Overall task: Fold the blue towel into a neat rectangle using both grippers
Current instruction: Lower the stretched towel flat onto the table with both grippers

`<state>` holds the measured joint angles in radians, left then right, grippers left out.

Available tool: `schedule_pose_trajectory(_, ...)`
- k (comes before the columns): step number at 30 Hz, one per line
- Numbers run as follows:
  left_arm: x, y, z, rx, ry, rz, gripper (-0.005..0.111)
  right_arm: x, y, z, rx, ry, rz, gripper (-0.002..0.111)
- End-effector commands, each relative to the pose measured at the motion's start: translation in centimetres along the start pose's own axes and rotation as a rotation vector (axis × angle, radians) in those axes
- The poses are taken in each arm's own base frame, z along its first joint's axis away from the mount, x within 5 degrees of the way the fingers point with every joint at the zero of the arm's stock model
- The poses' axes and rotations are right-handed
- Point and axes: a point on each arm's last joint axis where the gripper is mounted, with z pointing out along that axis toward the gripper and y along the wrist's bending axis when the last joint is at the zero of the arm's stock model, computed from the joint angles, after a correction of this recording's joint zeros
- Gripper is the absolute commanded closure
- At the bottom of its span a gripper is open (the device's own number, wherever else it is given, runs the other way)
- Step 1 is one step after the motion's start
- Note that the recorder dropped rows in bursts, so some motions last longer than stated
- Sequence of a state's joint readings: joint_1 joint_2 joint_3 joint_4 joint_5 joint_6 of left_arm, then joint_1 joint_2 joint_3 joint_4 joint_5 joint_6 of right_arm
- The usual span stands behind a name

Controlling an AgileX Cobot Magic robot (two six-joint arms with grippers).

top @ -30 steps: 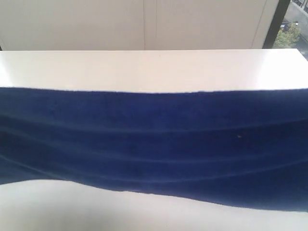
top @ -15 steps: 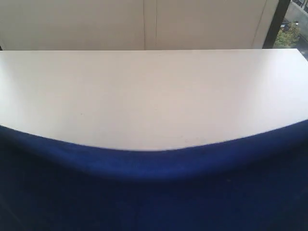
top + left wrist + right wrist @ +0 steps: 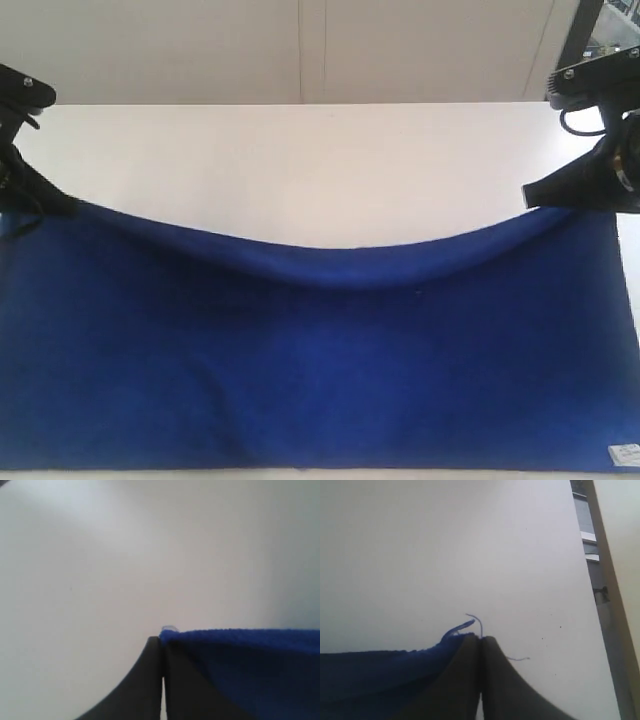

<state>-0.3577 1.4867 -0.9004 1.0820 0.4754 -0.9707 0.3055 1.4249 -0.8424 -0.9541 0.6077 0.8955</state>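
My right gripper should release the corner of the blue towel on the bare white table (image 3: 525,183) toward the pale wall.
The blue towel (image 3: 320,370) spreads across the near half of the white table (image 3: 320,160). Its far edge sags in the middle between two raised corners. My left gripper (image 3: 48,200) is shut on the left corner, and my right gripper (image 3: 535,197) is shut on the right corner. In the left wrist view the black jaws (image 3: 161,641) meet tip to tip, with towel (image 3: 250,665) pinched at one side. In the right wrist view the gripper (image 3: 481,639) pinches the towel (image 3: 380,680), and a loose blue thread (image 3: 477,620) sticks out at the tips.
A small white label (image 3: 622,453) sits at the towel's near right corner. A pale wall (image 3: 300,50) stands behind the table's far edge. A dark window frame (image 3: 580,40) rises at the back right.
The towel's held edge first dropped from the middle of the view, then rose a little. It now sags between the two grippers, which have come into view at the sides.
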Motion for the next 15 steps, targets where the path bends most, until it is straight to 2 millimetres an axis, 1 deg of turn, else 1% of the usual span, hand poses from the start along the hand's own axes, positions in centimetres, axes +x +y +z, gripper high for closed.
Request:
schedule_pose_trajectory(1,-1.8,1.0,2.0,-0.05,-0.103,-0.078,0.107,-1.1,-0.4,2.1,-0.034,-0.042,0.023,0.108)
schedule_pose_trajectory(2,-1.9,0.9,2.5,-0.034,-0.11,-0.091,0.107,-1.1,-0.3,2.6,-0.054,-0.047,0.025,0.108)
schedule_pose_trajectory(5,-2.1,0.1,4.4,0.018,-0.116,-0.059,0.107,-1.1,-0.5,4.4,-0.057,-0.031,0.035,0.108)
schedule_pose_trajectory(9,-2.5,-0.2,6.4,0.013,-0.084,-0.058,0.107,-1.1,-0.7,6.8,-0.062,-0.018,0.047,0.108)
schedule_pose_trajectory(15,-3.6,-0.4,8.4,0.011,-0.076,-0.071,0.107,-2.1,-1.1,9.5,-0.089,-0.026,0.08,0.108)
